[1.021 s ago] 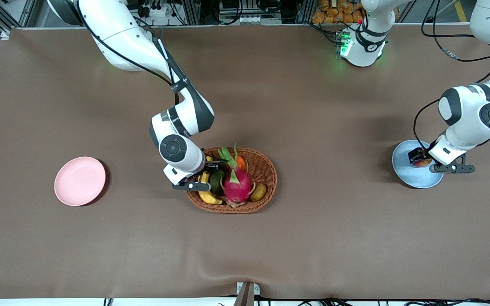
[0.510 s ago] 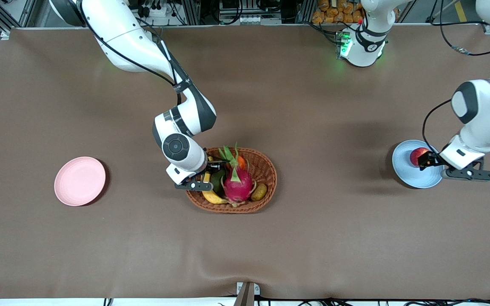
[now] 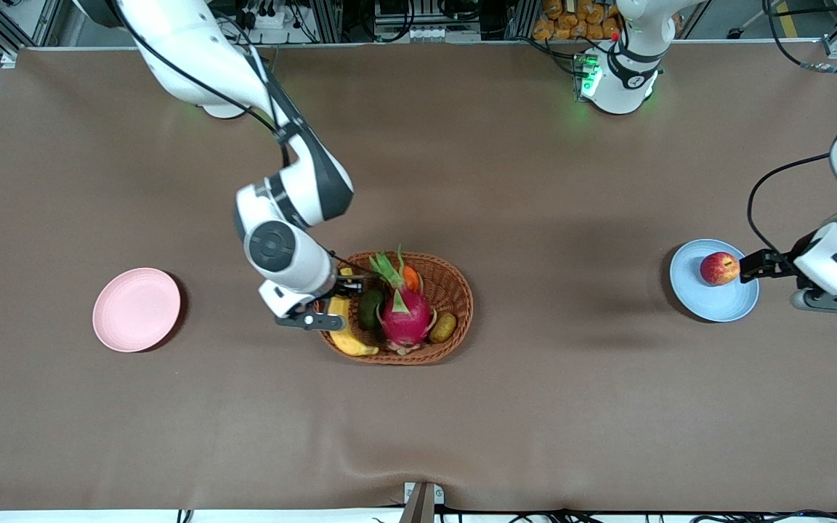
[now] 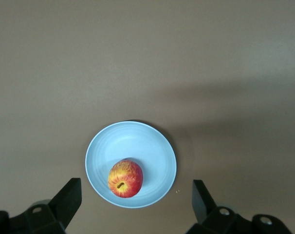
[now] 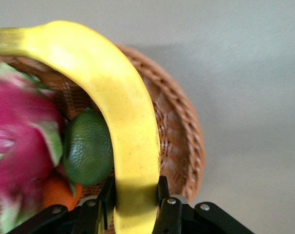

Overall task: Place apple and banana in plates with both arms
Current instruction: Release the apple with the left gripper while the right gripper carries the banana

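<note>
The robot's right gripper will release the yellow banana across the middle of the empty pale pink plate (image 3: 137, 315).
The red apple (image 3: 719, 268) lies on the light blue plate (image 3: 687, 287) at the left arm's end of the table; both show in the left wrist view, apple (image 4: 125, 178) on plate (image 4: 150, 141). My left gripper (image 3: 753, 266) is open and empty, up beside the plate's edge. My right gripper (image 3: 336, 294) is shut on the yellow banana (image 3: 342, 330), lifting it over the rim of the wicker basket (image 3: 455, 290); in the right wrist view my fingers (image 5: 165, 195) clamp the banana (image 5: 123, 122). The pale pink plate (image 3: 136, 309) lies empty toward the right arm's end.
The basket holds a pink dragon fruit (image 3: 405, 316), a green fruit (image 3: 370, 309), a small orange fruit (image 3: 411, 278) and a brown kiwi (image 3: 442, 327). Both arm bases stand along the table's edge farthest from the front camera.
My left gripper let go of the apple on the blue plate and pulled away toward the table's end. My right gripper rose a little with the banana, still over the basket.
</note>
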{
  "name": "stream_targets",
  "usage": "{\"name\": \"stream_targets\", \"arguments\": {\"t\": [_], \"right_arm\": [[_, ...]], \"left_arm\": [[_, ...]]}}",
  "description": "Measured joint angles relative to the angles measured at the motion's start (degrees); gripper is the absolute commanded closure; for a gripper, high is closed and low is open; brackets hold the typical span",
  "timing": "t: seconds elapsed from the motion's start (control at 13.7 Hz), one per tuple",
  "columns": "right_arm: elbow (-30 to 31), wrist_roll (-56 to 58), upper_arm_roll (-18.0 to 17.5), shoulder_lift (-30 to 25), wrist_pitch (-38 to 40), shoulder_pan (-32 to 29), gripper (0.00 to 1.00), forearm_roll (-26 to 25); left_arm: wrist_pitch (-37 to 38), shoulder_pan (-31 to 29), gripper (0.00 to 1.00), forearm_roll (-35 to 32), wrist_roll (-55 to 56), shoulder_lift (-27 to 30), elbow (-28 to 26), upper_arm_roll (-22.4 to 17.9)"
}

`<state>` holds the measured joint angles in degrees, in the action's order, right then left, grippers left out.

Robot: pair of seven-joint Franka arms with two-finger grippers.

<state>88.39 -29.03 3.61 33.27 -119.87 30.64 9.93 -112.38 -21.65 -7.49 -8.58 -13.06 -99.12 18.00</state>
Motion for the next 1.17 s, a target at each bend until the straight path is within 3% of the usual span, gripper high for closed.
{"name": "stream_targets", "arguments": {"t": [0.15, 0.66, 0.88, 1.17], "right_arm": [[-0.08, 0.00, 0.14, -3.74, 2.79, -2.11, 0.96, 0.00], [0.68, 7.33, 0.70, -9.16, 12.62, -16.54, 0.96, -0.16], [2.68, 8.27, 0.79, -9.17, 15.02, -21.60, 0.96, -2.87], [6.28, 12.99, 0.80, -8.67, 15.00, -28.37, 0.92, -6.89]], "left_arm": [[3.39, 1.58, 0.00, 0.17, 0.00, 0.79, 3.19, -0.83], [10.04, 15.86, 0.00, 8.13, 2.15, 6.89, 6.59, -16.76], [13.50, 19.80, 0.00, 8.14, 4.45, 9.07, 6.97, -19.46], [20.68, 21.67, 0.00, 8.14, 9.02, 13.87, 7.31, -19.85]]}}
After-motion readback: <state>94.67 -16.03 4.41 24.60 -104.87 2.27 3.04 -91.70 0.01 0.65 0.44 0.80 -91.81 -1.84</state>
